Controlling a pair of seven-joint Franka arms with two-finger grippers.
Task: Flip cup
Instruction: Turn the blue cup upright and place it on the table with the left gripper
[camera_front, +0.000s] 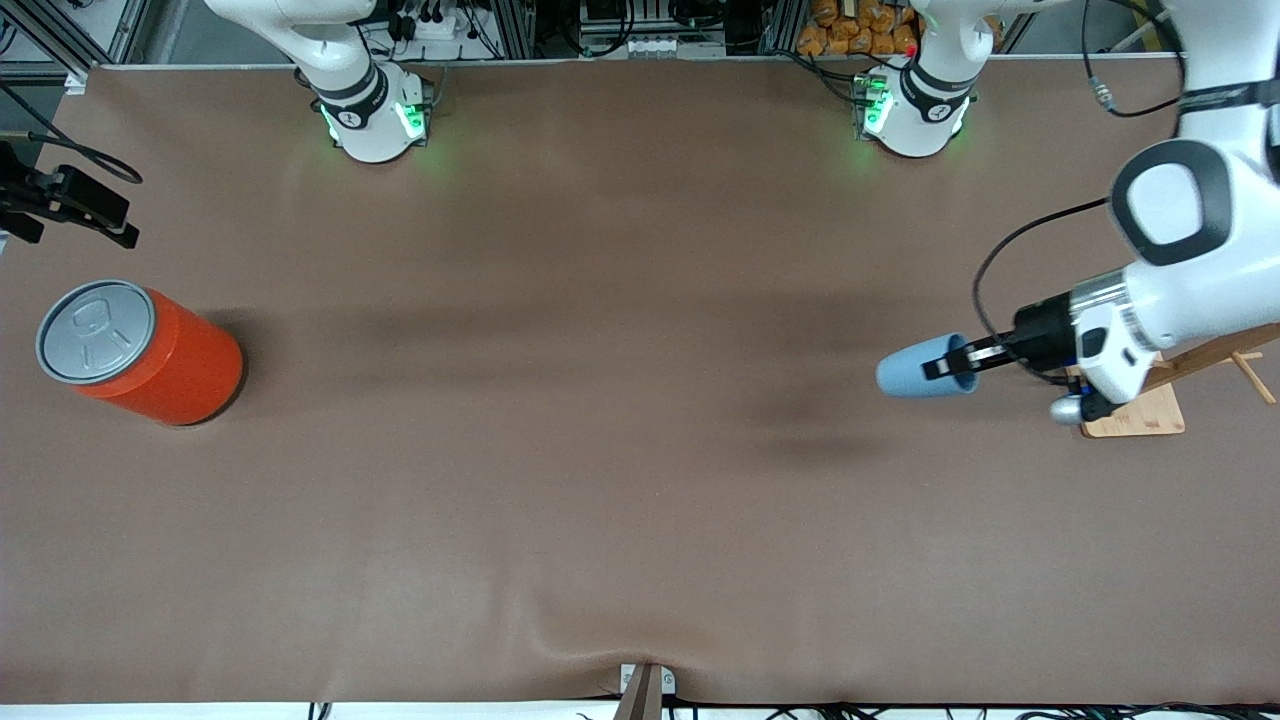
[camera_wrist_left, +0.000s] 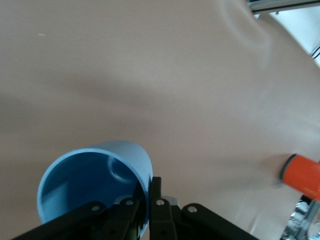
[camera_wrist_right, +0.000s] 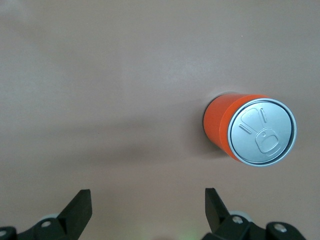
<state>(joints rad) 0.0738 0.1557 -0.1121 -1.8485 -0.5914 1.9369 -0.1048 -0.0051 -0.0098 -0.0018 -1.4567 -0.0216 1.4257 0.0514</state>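
Note:
The left gripper will release the light-blue cup upright on the bare table (camera_front: 938, 403) beside the wooden stand's base.
The light-blue cup (camera_front: 905, 375) is held on its side above the table near the left arm's end, with its mouth toward the wrist. My left gripper (camera_front: 942, 367) is shut on its rim, one finger inside and one outside. In the left wrist view the cup (camera_wrist_left: 85, 185) shows its darker blue inside, and the left gripper (camera_wrist_left: 150, 192) pinches the wall. My right gripper (camera_wrist_right: 147, 205) is open and empty, over bare table near the red can; the arm waits.
A large orange-red can with a grey lid (camera_front: 170, 370) stands at the right arm's end; it also shows in the right wrist view (camera_wrist_right: 222, 125) and the left wrist view (camera_wrist_left: 305, 177). A wooden stand (camera_front: 1140, 412) lies under the left arm.

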